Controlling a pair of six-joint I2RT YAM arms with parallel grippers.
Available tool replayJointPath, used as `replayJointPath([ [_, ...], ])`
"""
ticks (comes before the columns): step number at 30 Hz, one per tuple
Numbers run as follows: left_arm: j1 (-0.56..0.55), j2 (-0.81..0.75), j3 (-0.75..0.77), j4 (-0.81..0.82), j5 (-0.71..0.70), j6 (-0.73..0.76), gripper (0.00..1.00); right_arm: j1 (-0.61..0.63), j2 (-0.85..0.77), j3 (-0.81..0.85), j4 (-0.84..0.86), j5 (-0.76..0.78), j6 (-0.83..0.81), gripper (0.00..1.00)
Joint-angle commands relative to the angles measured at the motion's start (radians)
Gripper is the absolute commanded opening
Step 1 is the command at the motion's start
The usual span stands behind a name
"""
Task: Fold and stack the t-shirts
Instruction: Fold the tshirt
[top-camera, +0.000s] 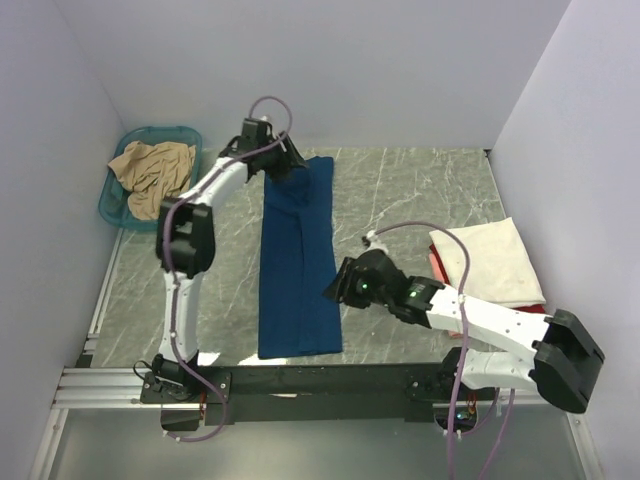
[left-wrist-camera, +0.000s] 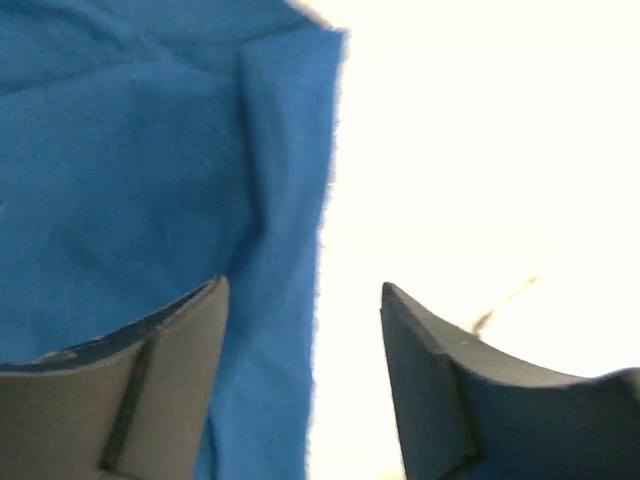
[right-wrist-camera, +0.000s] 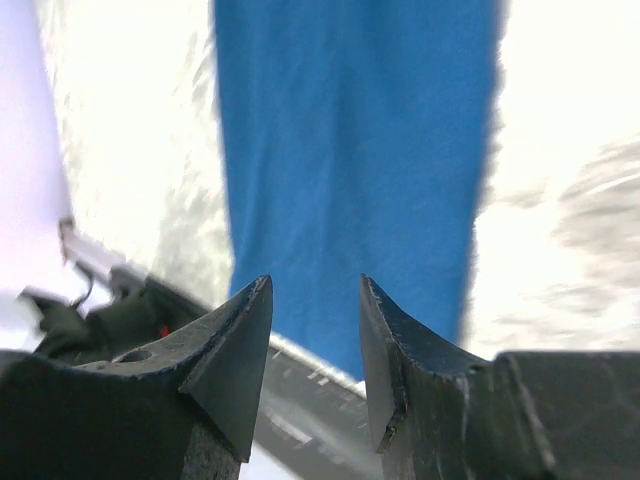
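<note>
I should close my right gripper on the near-end corner (top-camera: 339, 350) of the dark blue t-shirt, on the side facing the cream-white t-shirt.
A dark blue t-shirt (top-camera: 298, 260) lies folded into a long narrow strip down the middle of the table. My left gripper (top-camera: 285, 160) hovers over its far end, jaws open; in the left wrist view the blue cloth (left-wrist-camera: 150, 150) fills the left side, and its edge runs between the spread fingers of that gripper (left-wrist-camera: 303, 290). My right gripper (top-camera: 335, 290) is at the strip's right edge, open and holding nothing. The right wrist view shows the blue strip (right-wrist-camera: 350, 150) beyond that gripper (right-wrist-camera: 315, 285). A cream-white t-shirt (top-camera: 490, 260) lies folded on a red one (top-camera: 437, 265).
A teal basket (top-camera: 115, 215) at the far left holds a crumpled tan t-shirt (top-camera: 150, 175). White walls close in the marble table (top-camera: 400, 190) on three sides. A metal rail (top-camera: 330, 380) with the arm bases runs along the near edge.
</note>
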Motion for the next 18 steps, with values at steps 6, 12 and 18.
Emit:
replayJointPath([
  [6,0.011,-0.524,-0.474,0.014,-0.240,-0.171,0.45,-0.123,-0.064,-0.025,-0.082,-0.047,-0.148,0.47],
  [12,-0.019,-0.834,-0.933,0.070,-0.324,-0.284,0.29,-0.177,0.037,0.125,-0.062,-0.085,-0.220,0.47],
  [18,-0.116,-1.050,-1.182,0.008,-0.419,-0.341,0.24,-0.228,0.377,0.476,-0.005,-0.102,-0.384,0.46],
])
